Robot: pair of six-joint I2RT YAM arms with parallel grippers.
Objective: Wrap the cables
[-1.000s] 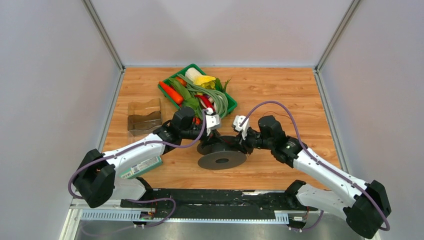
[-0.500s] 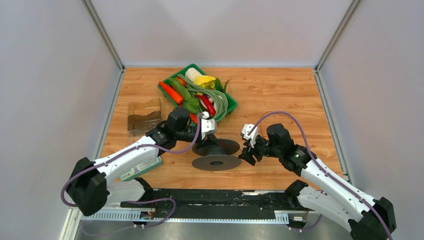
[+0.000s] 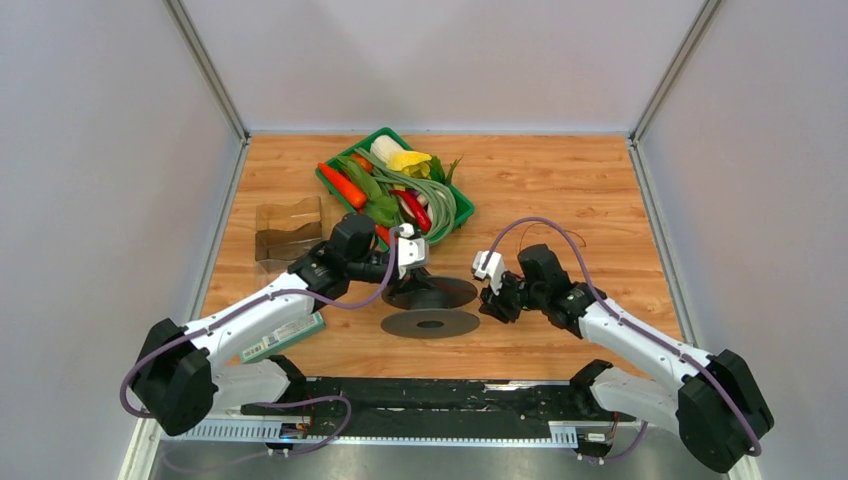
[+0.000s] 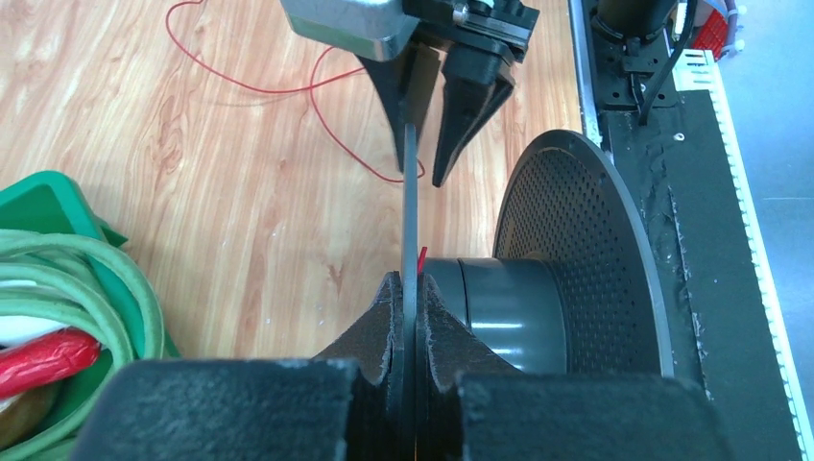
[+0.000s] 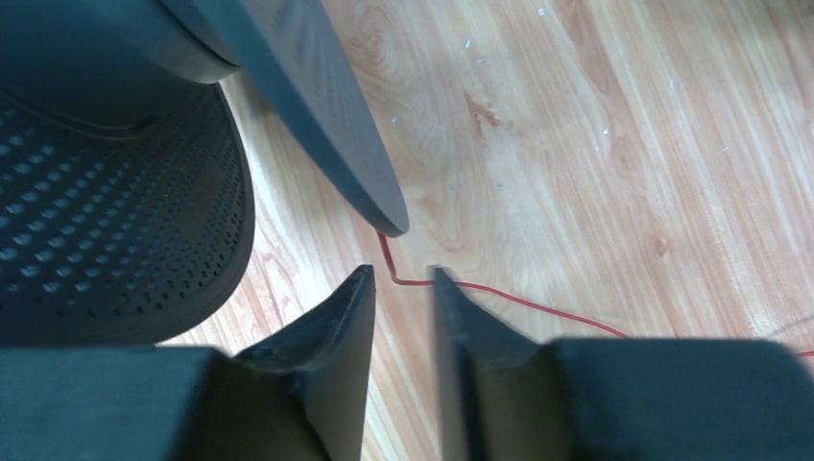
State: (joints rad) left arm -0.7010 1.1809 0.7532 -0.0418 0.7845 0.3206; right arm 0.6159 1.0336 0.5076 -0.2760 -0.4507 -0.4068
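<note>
Next, I open my right gripper wide, take the wire (image 5: 526, 303) past the bend and pull it tight, because the red wire's bend sits slack near the spool's edge.
A dark grey spool (image 3: 430, 323) is held up over mid-table, on its side, both flanges upright. My left gripper (image 4: 413, 288) is shut on the thin edge of one flange (image 4: 410, 192), beside the hub (image 4: 504, 312) and the perforated flange (image 4: 586, 259). The cable, a thin red wire (image 5: 499, 291), runs from under the flange edge (image 5: 317, 106) out over the wood and loops further off (image 4: 288, 91). My right gripper (image 5: 398, 274) is open just right of the spool (image 3: 492, 305), low over the table. The wire's bend lies at the gap between its tips.
A green tray (image 3: 335, 180) of vegetables sits behind the spool, close to my left wrist. A brown clear holder (image 3: 290, 235) stands at the left. A green-white box (image 3: 285, 338) lies under my left forearm. A black rail (image 3: 430, 400) lines the near edge.
My right gripper left the spool, swung right and toward the near edge, then came back to the spool's right side, low over the wire. The left arm drew the spool slightly left.
</note>
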